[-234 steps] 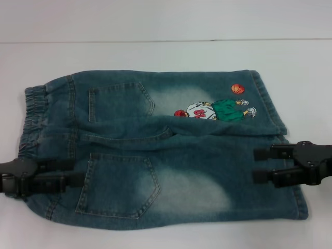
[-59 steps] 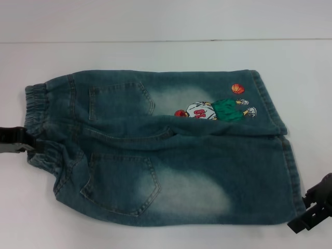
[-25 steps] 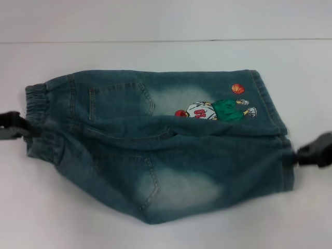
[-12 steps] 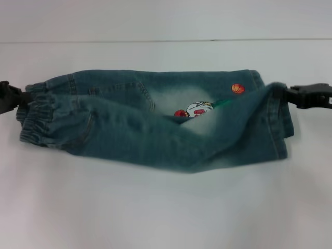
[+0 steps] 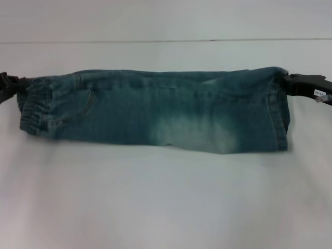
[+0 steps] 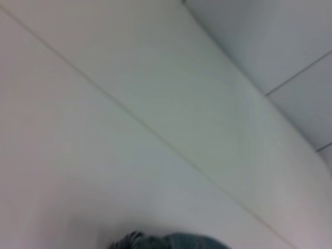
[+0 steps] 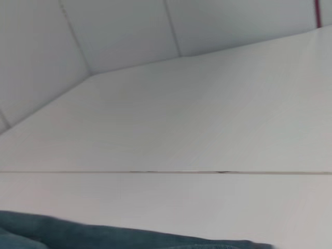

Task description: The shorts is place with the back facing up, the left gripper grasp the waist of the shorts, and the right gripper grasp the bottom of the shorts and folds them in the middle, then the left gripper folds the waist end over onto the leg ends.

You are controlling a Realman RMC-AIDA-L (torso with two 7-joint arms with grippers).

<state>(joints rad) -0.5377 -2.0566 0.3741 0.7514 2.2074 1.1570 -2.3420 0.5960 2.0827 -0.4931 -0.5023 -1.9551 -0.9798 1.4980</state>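
Observation:
Next, my right gripper lets go of the far corner of the leg hems on the white table [image 5: 265, 72], just in front of the thin seam.
The shorts [image 5: 155, 111] lie across the middle of the white table, folded lengthwise into a long narrow band with the print hidden inside. The ruffled waist [image 5: 33, 106] is at the left end, where my left gripper [image 5: 18, 84] is shut on its far corner. At the right end are the stitched leg hems, the bottom of the shorts [image 5: 279, 114]. My right gripper [image 5: 288, 83], its arm carrying a white sticker [image 5: 320, 93], is shut on their far corner. A sliver of denim [image 6: 166, 241] shows in the left wrist view and a strip of denim [image 7: 78, 233] in the right wrist view.
The white table [image 5: 166, 197] stretches bare in front of the shorts. A thin seam [image 5: 166, 40] runs across it behind them, and a pale wall rises beyond.
Both grippers carried the near edge of the shorts up and over to the far edge. The near half now covers the far half and hides the print.

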